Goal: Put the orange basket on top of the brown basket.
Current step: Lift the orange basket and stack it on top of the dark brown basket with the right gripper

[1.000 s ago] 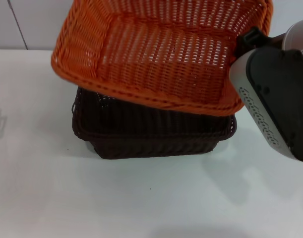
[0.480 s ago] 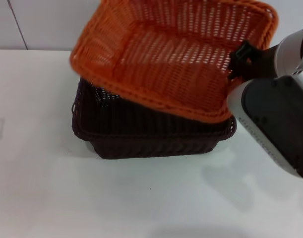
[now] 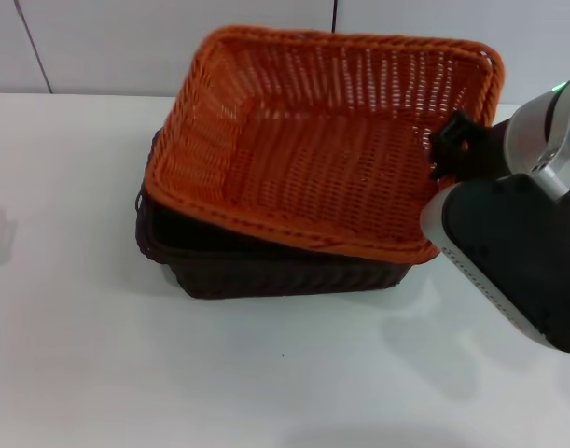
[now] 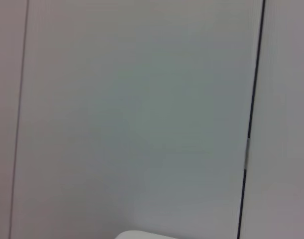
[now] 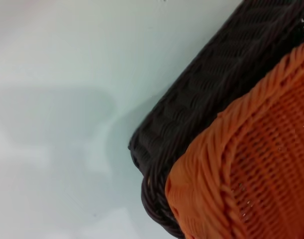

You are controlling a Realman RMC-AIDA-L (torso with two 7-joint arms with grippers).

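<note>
Next, I let go of the orange basket with my right gripper over the brown basket's opening, set back from its front rim [image 3: 290, 140].
The orange basket [image 3: 322, 159] sits open side up on the brown basket [image 3: 266, 271], partly nested in it and tilted, with its near edge low and its far edge high. The brown basket stands on the white table, and only its front and left sides show below the orange one. My right gripper [image 3: 450, 154] is at the orange basket's right rim and is shut on it. The right wrist view shows an orange basket corner [image 5: 261, 174] lying over the brown basket's rim [image 5: 211, 99]. My left gripper is out of view.
The white table [image 3: 79, 355] spreads out to the left and in front of the baskets. A white panelled wall [image 3: 98, 47] runs behind them. The left wrist view shows only this wall [image 4: 142, 99]. My right arm's housing [image 3: 518, 252] stands at the right.
The orange basket came down from a raised, tilted hold above the brown basket and now rests on it. My right gripper moved down with it.
</note>
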